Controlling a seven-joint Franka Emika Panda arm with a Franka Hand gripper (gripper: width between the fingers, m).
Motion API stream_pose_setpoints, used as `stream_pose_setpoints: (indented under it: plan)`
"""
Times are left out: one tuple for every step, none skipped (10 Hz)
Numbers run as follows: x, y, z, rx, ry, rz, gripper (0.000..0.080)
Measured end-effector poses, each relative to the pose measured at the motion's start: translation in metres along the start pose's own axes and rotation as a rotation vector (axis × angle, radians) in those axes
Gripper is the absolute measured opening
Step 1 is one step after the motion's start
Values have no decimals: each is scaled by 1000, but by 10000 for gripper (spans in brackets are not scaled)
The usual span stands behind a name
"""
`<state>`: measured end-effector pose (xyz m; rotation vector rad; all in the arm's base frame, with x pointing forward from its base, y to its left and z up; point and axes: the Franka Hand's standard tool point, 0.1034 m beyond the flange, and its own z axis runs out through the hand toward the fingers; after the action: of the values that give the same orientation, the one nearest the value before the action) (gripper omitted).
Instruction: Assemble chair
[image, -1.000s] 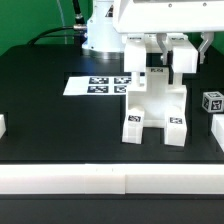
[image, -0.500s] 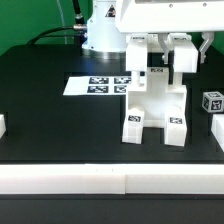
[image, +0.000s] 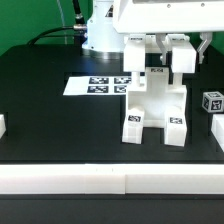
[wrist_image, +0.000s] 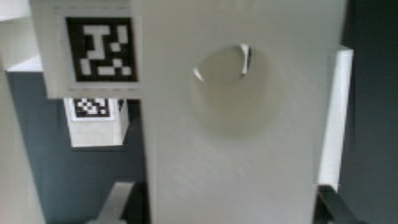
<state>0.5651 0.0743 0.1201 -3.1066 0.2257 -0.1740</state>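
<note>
The robot's gripper should release the chair on the dark tabletop (image: 149, 119) between the marker board and the small tagged cube.
The chair (image: 155, 105) stands upright at the table's middle as a white blocky body on two tagged feet (image: 134, 125). My gripper (image: 160, 66) comes down over its top, one finger on each side of the upper part. In the wrist view a broad white face of the chair (wrist_image: 240, 120) fills the frame, with a tag (wrist_image: 102, 48) beside it. Both dark pads (wrist_image: 125, 205) press against its sides, so the gripper (wrist_image: 228, 208) is shut on it. Whatever lies behind this face is hidden.
The marker board (image: 95, 85) lies flat at the exterior view's left of the chair. A small tagged cube (image: 211, 101) and a white piece (image: 218, 130) sit at the right, another white piece (image: 2, 127) at the left edge. A white rail (image: 110, 180) lines the front.
</note>
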Motion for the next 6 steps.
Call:
stream_pose_setpoints:
  plan:
    - [0, 0, 2, -2, -3, -1, 288]
    - [-1, 0, 4, -3, -5, -1, 288]
    - [-2, -1, 5, -3, -7, -1, 288]
    - [-2, 0, 5, -4, -8, -1, 288]
    - [-2, 0, 5, -4, -8, -1, 288]
    - [-2, 0, 6, -4, -9, -1, 288]
